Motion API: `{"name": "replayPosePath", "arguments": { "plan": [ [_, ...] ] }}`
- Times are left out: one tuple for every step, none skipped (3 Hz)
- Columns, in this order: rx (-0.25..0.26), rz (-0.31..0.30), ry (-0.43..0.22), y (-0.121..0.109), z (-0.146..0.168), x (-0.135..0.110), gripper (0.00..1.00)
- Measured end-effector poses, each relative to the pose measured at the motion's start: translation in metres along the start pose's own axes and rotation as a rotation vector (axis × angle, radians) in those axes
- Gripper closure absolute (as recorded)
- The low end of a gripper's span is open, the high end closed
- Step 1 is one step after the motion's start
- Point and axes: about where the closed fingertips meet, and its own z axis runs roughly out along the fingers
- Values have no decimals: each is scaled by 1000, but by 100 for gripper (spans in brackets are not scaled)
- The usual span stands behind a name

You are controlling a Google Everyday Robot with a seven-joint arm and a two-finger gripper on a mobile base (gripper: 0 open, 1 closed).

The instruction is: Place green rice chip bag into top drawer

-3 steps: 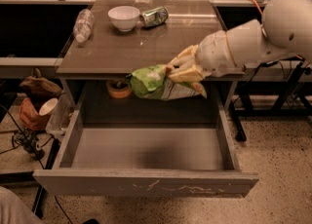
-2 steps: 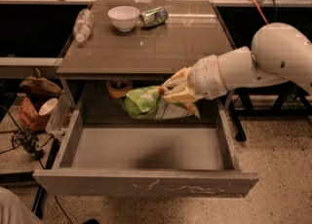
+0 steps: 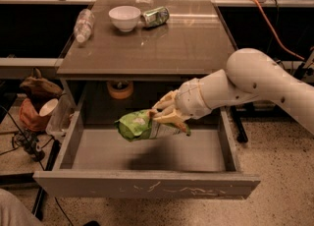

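Note:
Next, I let go of the green rice chip bag on the middle of the open drawer's grey bottom (image 3: 161, 141).
The green rice chip bag (image 3: 135, 125) is a crinkly light-green foil bag held in the air over the open top drawer (image 3: 147, 183). My gripper (image 3: 164, 114) comes in from the right on a white arm and is shut on the bag's right end. The bag hangs a little above the drawer's smooth grey floor (image 3: 196, 151), left of centre. The drawer is pulled fully out, with its scratched front panel nearest the camera.
On the cabinet top (image 3: 186, 43) stand a white bowl (image 3: 124, 17), a green can on its side (image 3: 156, 16) and a clear plastic bottle (image 3: 83, 25). A tape roll (image 3: 119, 89) sits in the back behind the drawer. Bags and cables lie on the floor at left.
My gripper has moved left and down with the bag, from just below the cabinet top's edge to over the drawer's inside.

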Motion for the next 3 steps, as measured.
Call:
{"name": "replayPosePath", "arguments": {
  "plan": [
    [-6, -34, 59, -1, 20, 23, 100],
    [25, -40, 83, -1, 28, 51, 100],
    [62, -35, 88, -1, 32, 72, 100]
  ]
}}
